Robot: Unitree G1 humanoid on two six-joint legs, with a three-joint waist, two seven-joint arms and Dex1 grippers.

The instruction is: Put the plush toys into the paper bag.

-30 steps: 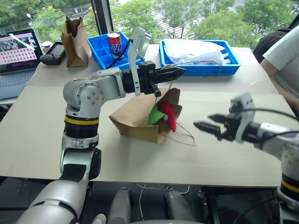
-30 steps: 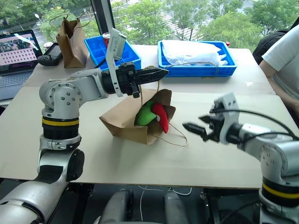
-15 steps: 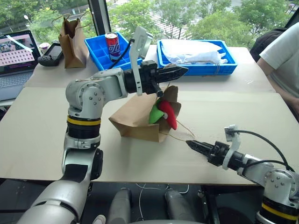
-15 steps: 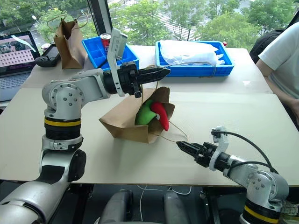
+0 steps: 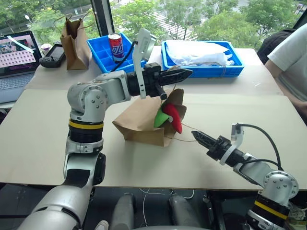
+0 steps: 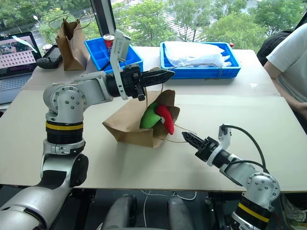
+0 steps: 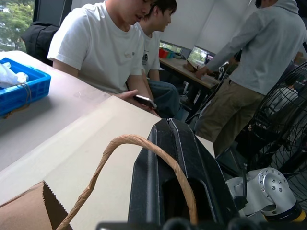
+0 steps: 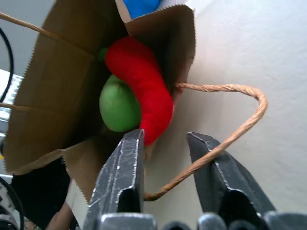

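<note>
Next, my left gripper sets the paper bag upright in the middle of the table [image 5: 157, 133], in front of the blue bin, and lets go of it there.
The paper bag [image 5: 139, 120] lies on its side on the table, mouth toward my right arm. A red chili plush toy [image 5: 173, 116] and a green plush toy [image 5: 159, 120] sit in the mouth, the chili's tip poking out. My left gripper [image 5: 188, 73] hovers above the bag, shut on the upper twine handle [image 7: 124, 140], which loops over its closed fingers and holds the mouth up. Low over the table just right of the bag, my right gripper [image 5: 195, 135] points at the mouth. Its fingers [image 8: 124, 163] stand slightly apart, with the lower twine handle [image 8: 240, 91] running between them.
At the back stand a narrower brown bag [image 5: 76, 40], a blue bin [image 5: 108, 52] with a soda can [image 5: 116, 45], and a blue tray [image 5: 204, 67] holding white plastic. A laptop [image 5: 17, 52] and a controller [image 5: 55, 52] sit far left. A person [image 5: 292, 52] sits at the right edge.
My right arm has dropped from mid-air to the table, rolled, and reached toward the bag's lower handle, its fingers narrowing. The left gripper and the bag have kept still.
</note>
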